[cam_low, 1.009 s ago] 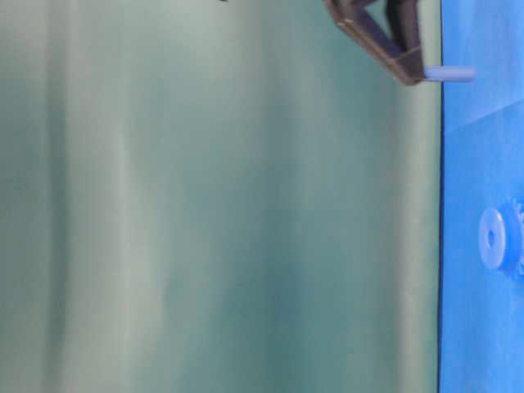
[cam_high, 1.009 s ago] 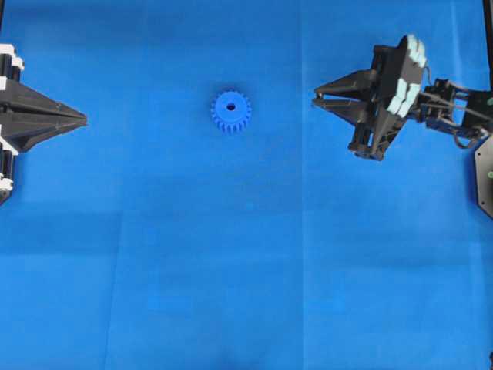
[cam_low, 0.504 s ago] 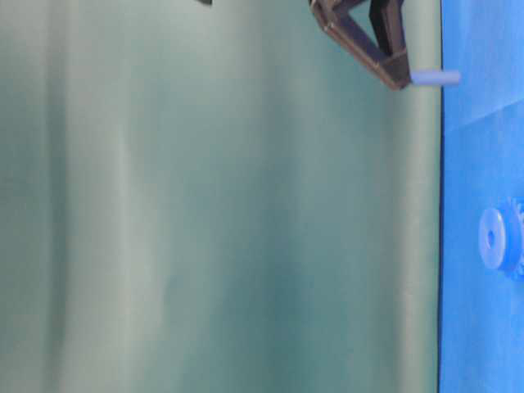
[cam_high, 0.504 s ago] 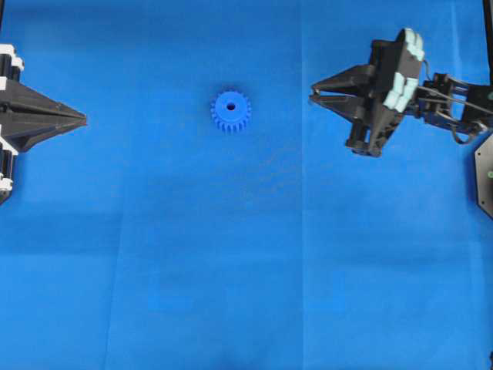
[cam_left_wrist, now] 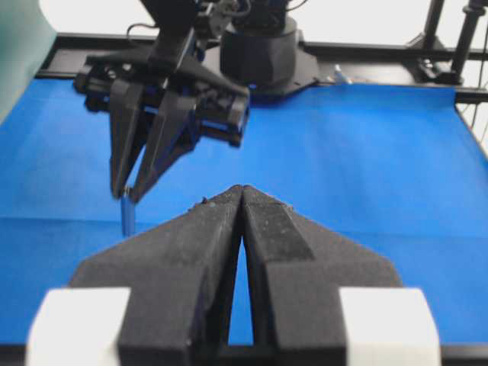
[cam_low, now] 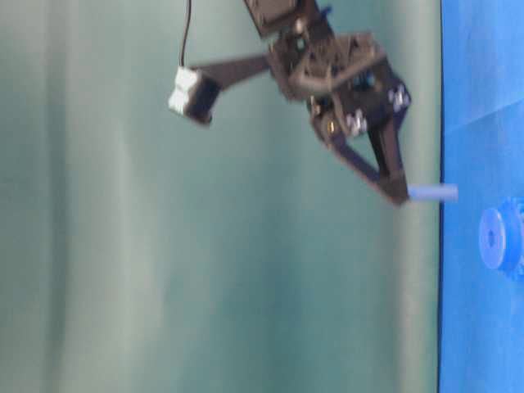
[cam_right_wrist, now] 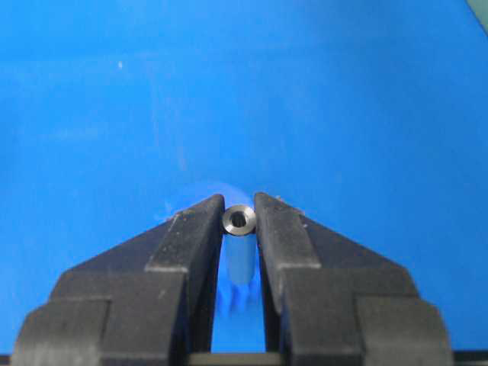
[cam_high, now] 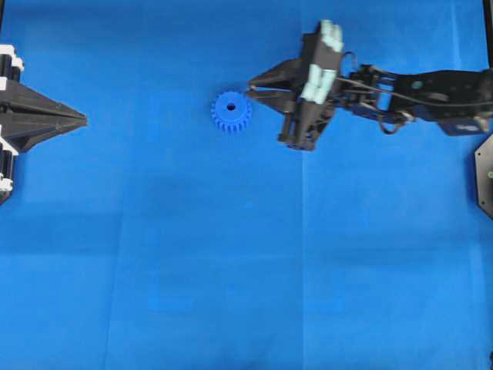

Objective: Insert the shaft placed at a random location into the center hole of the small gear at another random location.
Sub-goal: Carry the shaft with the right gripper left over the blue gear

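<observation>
My right gripper is to let go of the shaft and leave it standing upright in the center hole of the small gear (cam_high: pixel 230 106) on the blue cloth.
The small gear (cam_high: pixel 231 112) lies flat on the blue cloth, its center hole (cam_high: pixel 230 105) facing up. My right gripper (cam_high: pixel 250 85) hovers just right of it and above the cloth, shut on the shaft (cam_right_wrist: pixel 239 219). The pin's silvery ringed end shows between the fingertips. In the table-level view the shaft (cam_low: pixel 432 192) points from the fingers toward the cloth, a little short of the gear (cam_low: pixel 495 237) and off to one side. Blurred gear teeth (cam_right_wrist: pixel 241 293) show under the jaws. My left gripper (cam_high: pixel 77 119) rests shut and empty at the left edge.
Blue cloth (cam_high: pixel 246 270) covers the whole table. A black mount (cam_high: pixel 485 177) sits at the right edge. The right arm's base (cam_left_wrist: pixel 263 53) stands at the far end in the left wrist view. A green backdrop (cam_low: pixel 205 246) fills the table-level view.
My right arm has swept left toward the gear, carrying the shaft, with most of the travel in the last half second. The left arm and the gear have not moved.
</observation>
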`<action>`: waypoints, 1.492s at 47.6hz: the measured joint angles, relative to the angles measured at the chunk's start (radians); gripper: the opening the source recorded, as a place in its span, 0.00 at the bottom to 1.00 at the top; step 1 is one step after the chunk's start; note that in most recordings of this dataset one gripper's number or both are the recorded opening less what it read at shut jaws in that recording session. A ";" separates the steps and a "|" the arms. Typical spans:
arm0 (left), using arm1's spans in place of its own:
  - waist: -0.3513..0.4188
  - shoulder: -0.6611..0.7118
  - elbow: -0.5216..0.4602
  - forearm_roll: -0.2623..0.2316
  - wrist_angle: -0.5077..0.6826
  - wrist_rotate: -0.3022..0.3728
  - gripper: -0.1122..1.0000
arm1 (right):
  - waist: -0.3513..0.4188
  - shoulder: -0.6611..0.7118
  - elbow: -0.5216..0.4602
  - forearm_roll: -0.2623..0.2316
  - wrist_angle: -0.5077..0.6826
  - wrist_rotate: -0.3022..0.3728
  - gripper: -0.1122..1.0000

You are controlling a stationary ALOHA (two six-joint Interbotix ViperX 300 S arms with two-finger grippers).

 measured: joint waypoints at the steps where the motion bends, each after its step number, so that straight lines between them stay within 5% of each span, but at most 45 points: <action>1: -0.002 0.000 0.000 0.000 0.000 0.000 0.10 | 0.002 0.009 -0.014 0.000 0.002 0.000 0.13; 16: 0.000 0.002 -0.002 0.000 0.002 0.000 0.10 | 0.011 0.087 -0.118 0.000 0.023 0.000 0.13; 71: 0.000 0.000 0.000 0.000 0.000 0.000 0.10 | 0.014 0.202 -0.109 0.020 -0.008 0.003 0.13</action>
